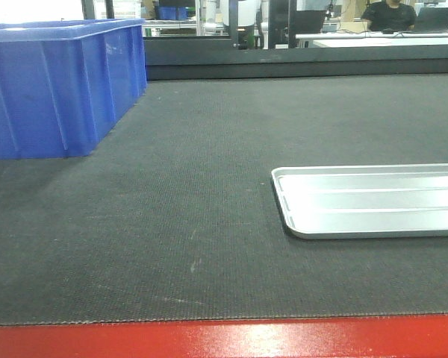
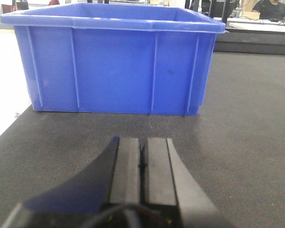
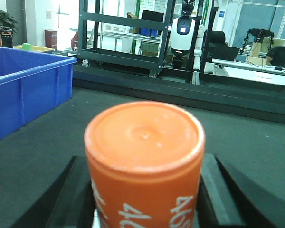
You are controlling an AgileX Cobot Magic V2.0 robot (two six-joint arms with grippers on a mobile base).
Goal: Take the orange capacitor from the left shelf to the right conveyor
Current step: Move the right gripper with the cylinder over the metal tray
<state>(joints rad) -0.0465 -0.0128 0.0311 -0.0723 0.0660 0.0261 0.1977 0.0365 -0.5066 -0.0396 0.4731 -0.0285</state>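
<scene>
I should set the orange capacitor down standing upright in the middle of the shallow silver tray [image 1: 398,201], using my right gripper to place it.
In the right wrist view my right gripper [image 3: 145,199] is shut on the orange capacitor [image 3: 145,161], a fat orange cylinder with white lettering that stands between the two black fingers [image 3: 76,194] and fills the lower middle of the frame. In the left wrist view my left gripper [image 2: 142,164] is shut and empty, low over the dark mat, pointing at the blue bin [image 2: 114,61]. Neither gripper shows in the front view.
The blue plastic bin [image 1: 56,82] stands at the back left of the dark mat. A shallow silver tray [image 1: 369,200] lies at the right. A red edge [image 1: 224,339] runs along the table's front. A black frame and rail [image 3: 180,90] border the far side.
</scene>
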